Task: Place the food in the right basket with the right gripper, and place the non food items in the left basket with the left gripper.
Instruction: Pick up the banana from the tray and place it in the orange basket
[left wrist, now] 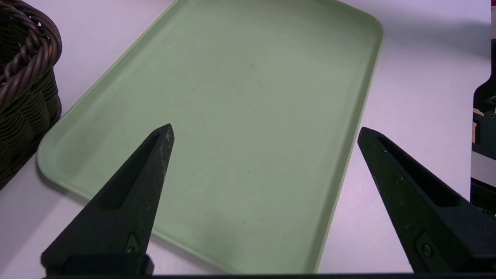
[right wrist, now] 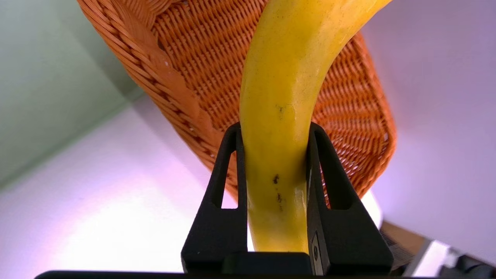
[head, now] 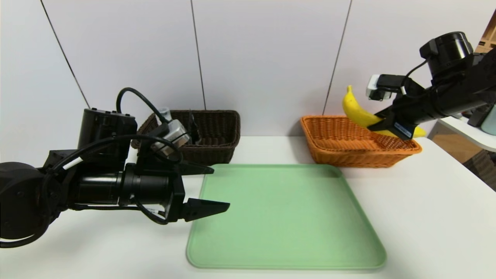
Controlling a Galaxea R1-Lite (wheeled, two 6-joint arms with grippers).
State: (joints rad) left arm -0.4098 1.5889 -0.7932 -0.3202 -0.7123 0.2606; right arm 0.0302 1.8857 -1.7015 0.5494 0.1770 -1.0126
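Note:
Next, I let go of the banana with my right gripper inside the orange basket (head: pixel 335 141) (right wrist: pixel 258 42), toward that basket's end nearest the brown basket.
A yellow banana (head: pixel 356 110) hangs tilted above the orange right basket (head: pixel 341 151), and my right gripper (head: pixel 381 124) is shut on its lower half. The right wrist view has the banana (right wrist: pixel 283 77) pinched between both fingers of the right gripper (right wrist: pixel 275 128), with the orange basket (right wrist: pixel 193 50) beneath. My left gripper (head: pixel 220 188) hovers open at the left edge of the green tray (head: pixel 283 217), nothing between its fingers. In the left wrist view the left gripper (left wrist: pixel 265 131) spans bare tray (left wrist: pixel 232 97). The dark brown left basket (head: pixel 217 131) holds a few items, partly hidden by my left arm.
Both baskets stand against the white back wall on a white table (head: pixel 426 217). The brown basket's rim (left wrist: pixel 23 77) sits close beside the left gripper. A lower side shelf (head: pixel 465 131) juts in past the table's right edge.

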